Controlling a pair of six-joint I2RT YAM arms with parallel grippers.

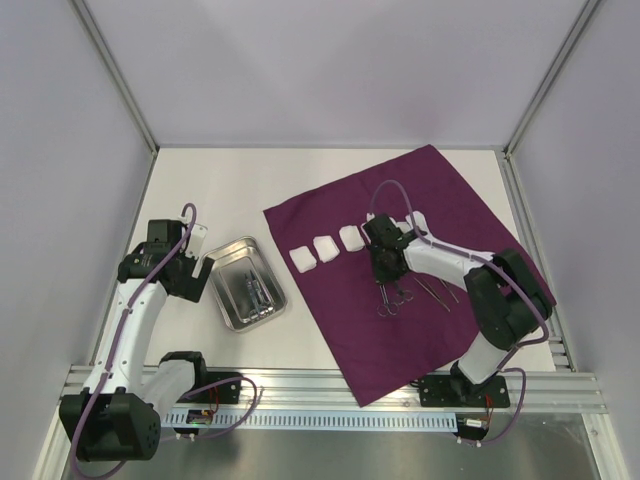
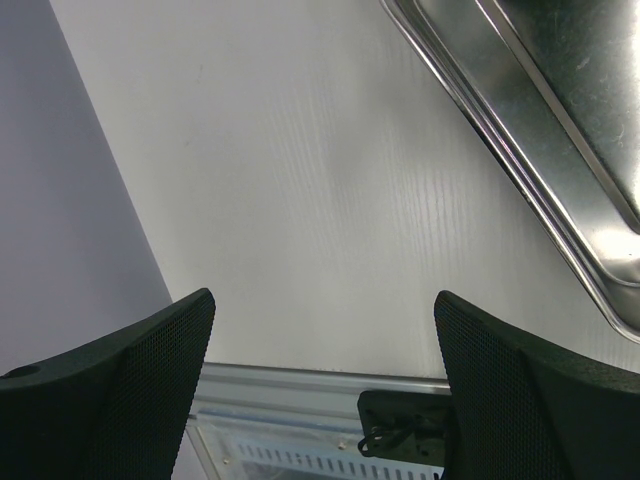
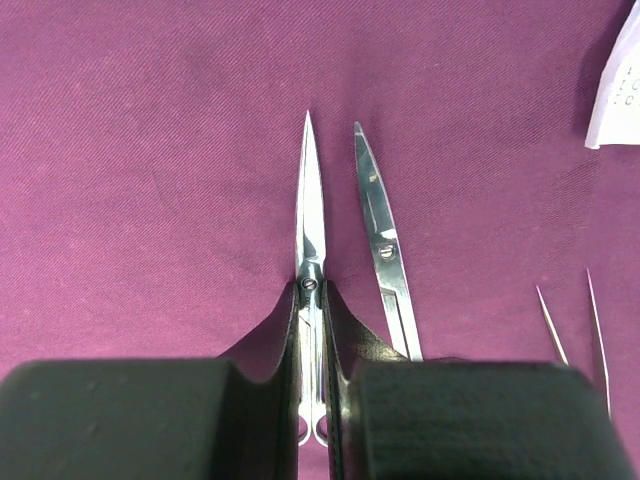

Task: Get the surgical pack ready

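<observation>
The scissors will lie in the steel tray (image 1: 267, 288), between the tray's instruments and its cloth-side, once the robot's right gripper lets go of them.
The dark purple cloth (image 1: 345, 335) of the surgical pack lies spread flat on the right half of the table. On it, my right gripper (image 3: 312, 300) is shut on a pair of steel scissors (image 3: 311, 225) at their pivot, blades pointing away and lying on the cloth (image 3: 150, 150). A second pair of scissors (image 3: 383, 245) lies just to the right. In the top view the right gripper (image 1: 385, 275) stands over several instruments (image 1: 395, 298). Several white gauze pads (image 1: 326, 247) sit in a row on the cloth. My left gripper (image 2: 322, 310) is open over bare table, beside the steel tray (image 2: 560, 130).
The steel tray (image 1: 232, 247) stands left of the cloth and holds a few instruments (image 1: 256, 290). Thin tweezers (image 3: 570, 330) lie right of the scissors, and a white packet (image 3: 620, 80) sits at the far right. An aluminium rail (image 1: 330, 385) runs along the table's near edge.
</observation>
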